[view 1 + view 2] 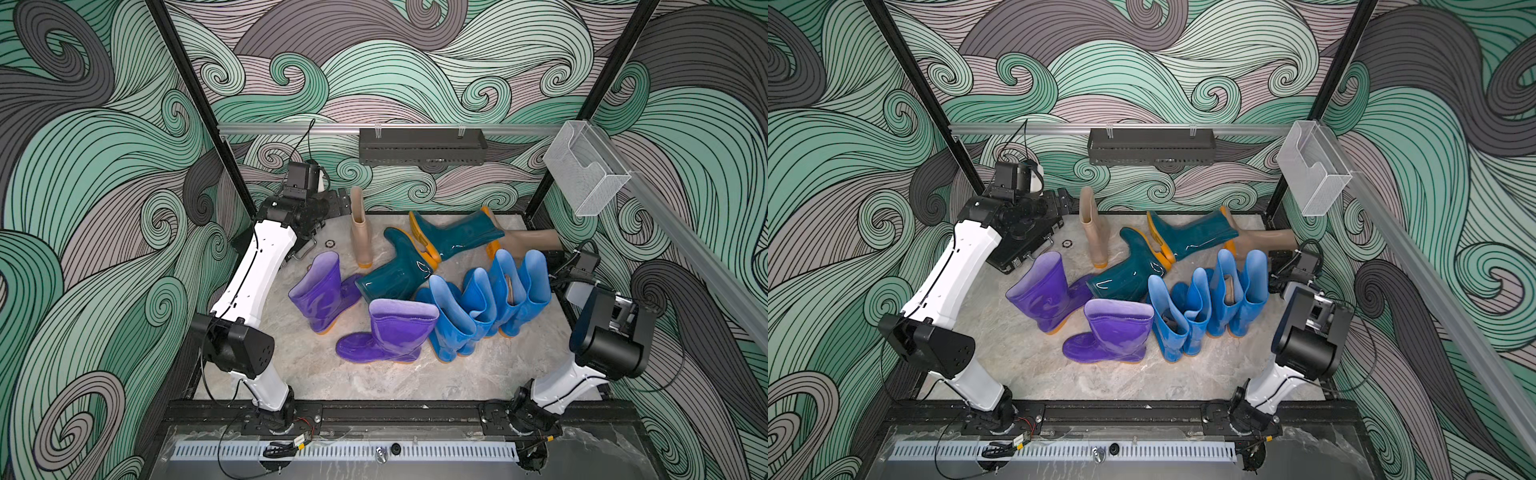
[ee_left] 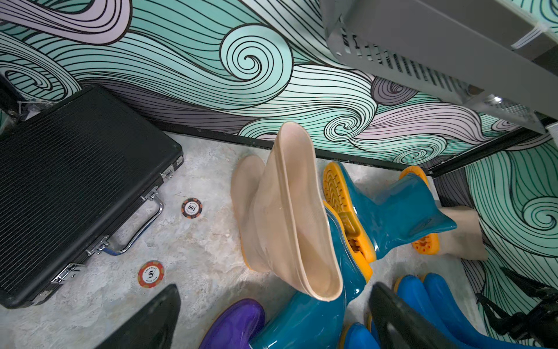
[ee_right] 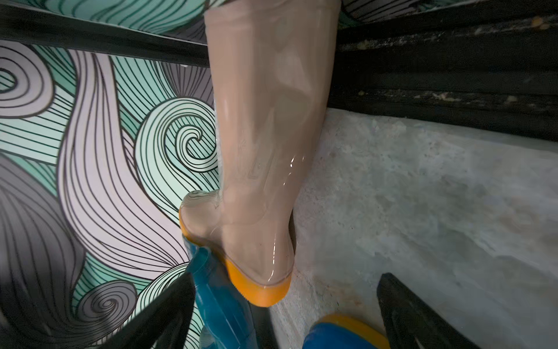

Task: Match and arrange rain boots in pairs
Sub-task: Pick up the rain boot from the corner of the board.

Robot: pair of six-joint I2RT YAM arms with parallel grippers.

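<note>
My right gripper should next grab the back of the ankle (image 1: 519, 247) (image 3: 290, 221) of the lying beige boot, just above the boot's heel.
The rain boots crowd the marble floor. A beige boot (image 1: 358, 226) stands upright at the back, and its mate (image 1: 536, 239) lies on its side at the back right. Two dark teal boots (image 1: 399, 270) (image 1: 457, 235) lie crossed between them. Two purple boots (image 1: 318, 291) (image 1: 395, 332) stand in front, and several blue boots (image 1: 486, 303) stand bunched to their right. My left gripper (image 2: 274, 320) hangs open just left of the upright beige boot (image 2: 290, 211), holding nothing. My right gripper (image 3: 290, 317) is open by the heel of the lying beige boot (image 3: 265, 136).
A flat black case (image 2: 75, 181) with a metal handle lies at the back left under my left arm, with two poker chips (image 2: 191, 208) (image 2: 151, 274) beside it. A black rack (image 1: 422, 145) hangs on the back wall. A clear bin (image 1: 586, 166) is mounted on the right rail.
</note>
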